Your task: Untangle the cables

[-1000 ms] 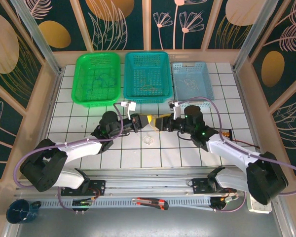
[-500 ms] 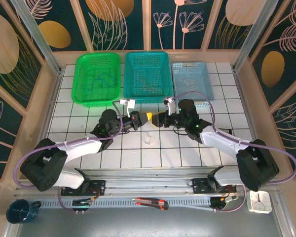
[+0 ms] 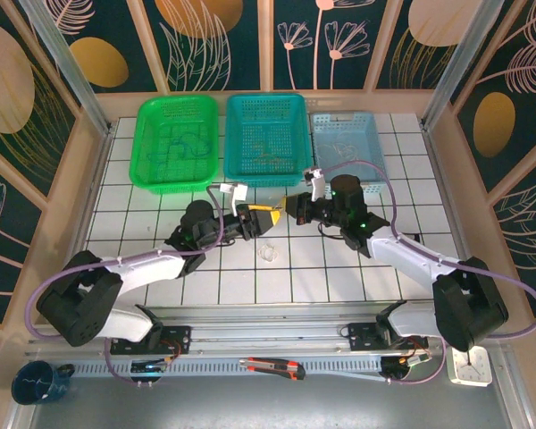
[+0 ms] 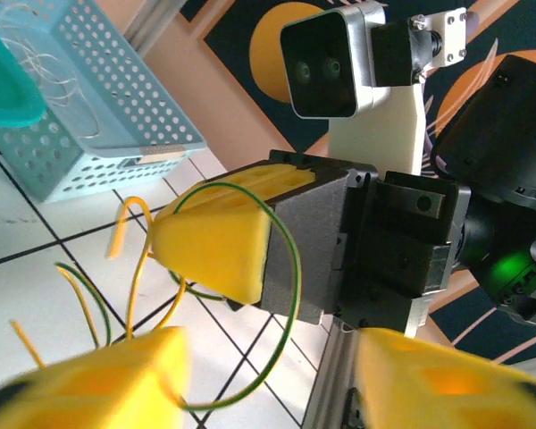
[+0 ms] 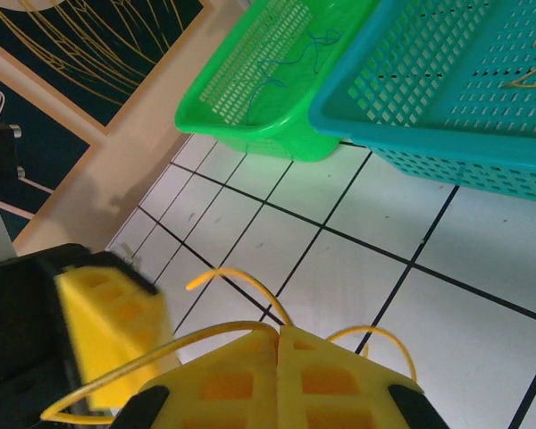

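Note:
The yellow-and-green striped cable makes a loop at my right gripper's fingers. My left gripper should pinch the cable's loop (image 4: 296,286) and pull it away from my right gripper.
Above the tiled table's middle, my two grippers meet tip to tip. The right gripper (image 3: 292,208) (image 5: 279,371) is shut, pinching a thin yellow-and-green striped cable (image 5: 239,277) that arcs out on both sides of its fingertips. My left gripper (image 3: 265,215) (image 4: 268,384) faces it and stands open, its yellow fingers (image 4: 98,384) wide apart. The striped cable (image 4: 293,295) loops loosely through that gap, hanging from the right gripper's tip (image 4: 216,246). A small pale cable loop (image 3: 268,253) lies on the tiles below.
Three baskets line the far side: green (image 3: 152,170) with blue wires, teal (image 3: 241,165) with a few wires, light blue (image 3: 375,165) with pale wires. A box cutter (image 3: 272,366) lies on the front rail, a blue cup (image 3: 36,382) at front left, a clock (image 3: 469,365) at front right.
My left gripper has opened and let go. The right gripper has shut on the striped cable and drawn slightly to the right.

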`<state>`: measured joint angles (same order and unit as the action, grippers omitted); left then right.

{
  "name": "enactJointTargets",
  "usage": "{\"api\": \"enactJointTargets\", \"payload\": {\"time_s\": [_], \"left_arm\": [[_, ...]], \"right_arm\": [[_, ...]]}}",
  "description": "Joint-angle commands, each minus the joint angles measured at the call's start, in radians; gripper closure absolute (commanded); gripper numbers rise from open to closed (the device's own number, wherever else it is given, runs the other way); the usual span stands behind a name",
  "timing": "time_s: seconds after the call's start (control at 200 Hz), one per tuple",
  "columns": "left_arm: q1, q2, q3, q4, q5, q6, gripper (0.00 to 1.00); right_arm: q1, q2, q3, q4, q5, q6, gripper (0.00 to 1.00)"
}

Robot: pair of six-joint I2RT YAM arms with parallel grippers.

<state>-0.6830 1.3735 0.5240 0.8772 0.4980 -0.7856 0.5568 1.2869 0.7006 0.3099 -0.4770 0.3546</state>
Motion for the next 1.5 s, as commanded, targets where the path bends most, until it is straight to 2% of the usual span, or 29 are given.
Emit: {"api": "enactJointTargets", "payload": {"time_s": [0.0,0.06,0.23,0.395,0.686,1.286,1.346,1.386,1.446,1.491], "left_arm": [[-0.006,-0.086,-0.063,0.022,-0.105,0.036,0.16],[-0.005,-0.135,-0.107,0.023,-0.167,0.049,0.08],[-0.005,-0.215,-0.214,0.034,-0.251,0.086,0.06],[-0.005,-0.181,-0.230,0.018,-0.204,0.138,0.09],[-0.005,-0.030,-0.147,0.048,-0.086,0.176,0.13],[-0.007,0.127,-0.037,0.172,-0.052,0.146,0.15],[-0.006,0.141,-0.027,0.179,-0.050,0.143,0.19],[-0.006,0.152,-0.023,0.187,-0.049,0.141,0.28],[-0.006,0.168,-0.023,0.209,-0.050,0.136,0.50],[-0.007,0.177,-0.029,0.231,-0.052,0.129,0.72]], "right_arm": [[-0.003,-0.036,0.022,0.018,0.017,0.021,1.00],[-0.004,-0.042,0.022,0.018,0.017,0.040,1.00],[-0.003,-0.057,0.020,0.042,-0.011,0.102,1.00],[-0.004,-0.066,0.006,0.084,-0.029,0.194,1.00],[-0.004,-0.083,-0.069,0.259,-0.045,0.387,1.00],[0.095,-0.065,-0.061,0.306,0.013,0.432,1.00],[0.102,-0.060,-0.065,0.314,0.014,0.439,1.00],[0.104,-0.056,-0.068,0.325,0.012,0.446,1.00],[0.103,-0.054,-0.070,0.333,0.009,0.452,1.00],[0.104,-0.054,-0.069,0.334,0.008,0.455,1.00]]}}
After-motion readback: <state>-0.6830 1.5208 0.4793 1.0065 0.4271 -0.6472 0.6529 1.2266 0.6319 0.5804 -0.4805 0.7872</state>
